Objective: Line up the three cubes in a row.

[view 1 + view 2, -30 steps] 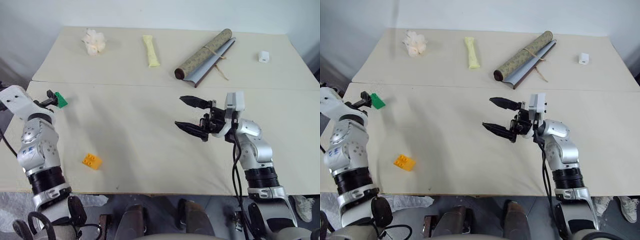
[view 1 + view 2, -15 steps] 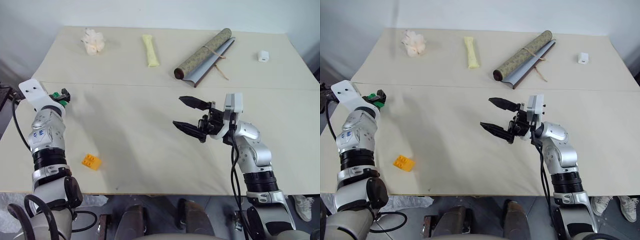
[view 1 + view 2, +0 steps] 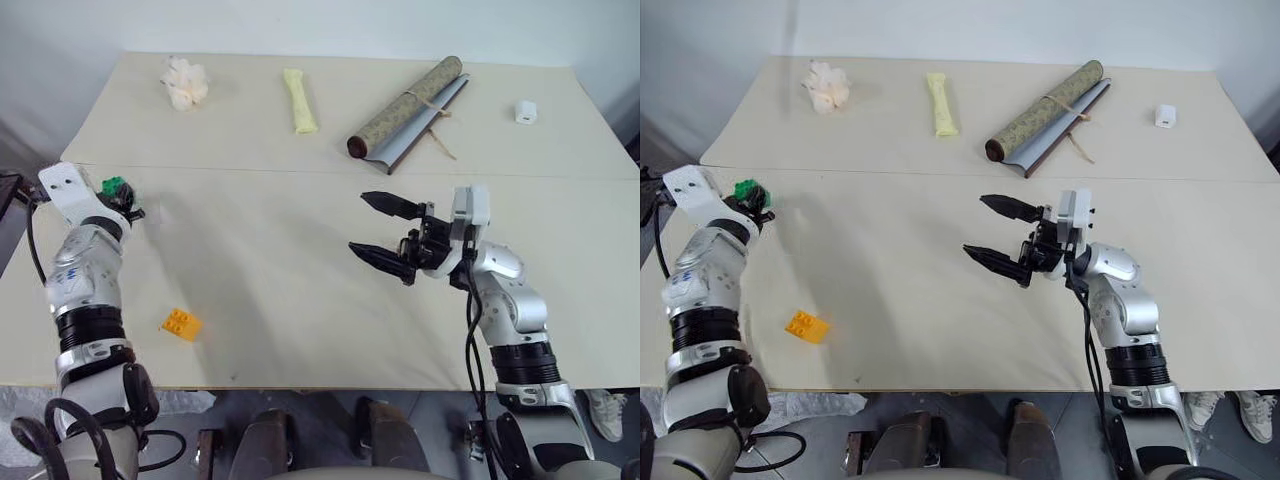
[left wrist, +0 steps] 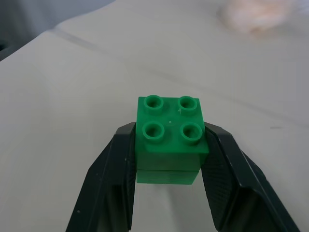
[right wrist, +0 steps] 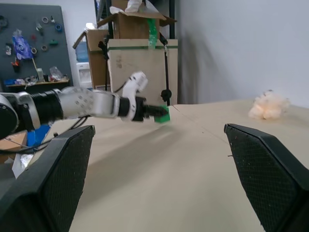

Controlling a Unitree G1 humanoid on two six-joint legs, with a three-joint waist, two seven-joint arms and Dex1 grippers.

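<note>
My left gripper is to put the green cube down midway (image 3: 353, 249) between the rolled mat and the table's front edge.
A green cube (image 4: 170, 137) with four studs on top sits between the two black fingers of my left gripper (image 3: 120, 192), which is shut on it at the table's far left edge. In the right wrist view the same green cube (image 5: 164, 116) shows at the tip of the left arm. A yellow-orange cube (image 3: 181, 323) lies on the table nearer the front edge, to the right of my left arm. My right gripper (image 3: 357, 222) hovers over the middle of the table, pointing left, open with nothing between its fingers.
At the back of the cream table (image 3: 270, 290) lie a rolled mat (image 3: 405, 105), a long yellow packet (image 3: 302, 100), a crumpled white lump (image 3: 187, 83) and a small white block (image 3: 525, 111). A seam crosses the table between them and my grippers.
My left wrist has swung round and its fingers have closed on the green cube, which lay at their tips before. The right arm has stayed where it was.
</note>
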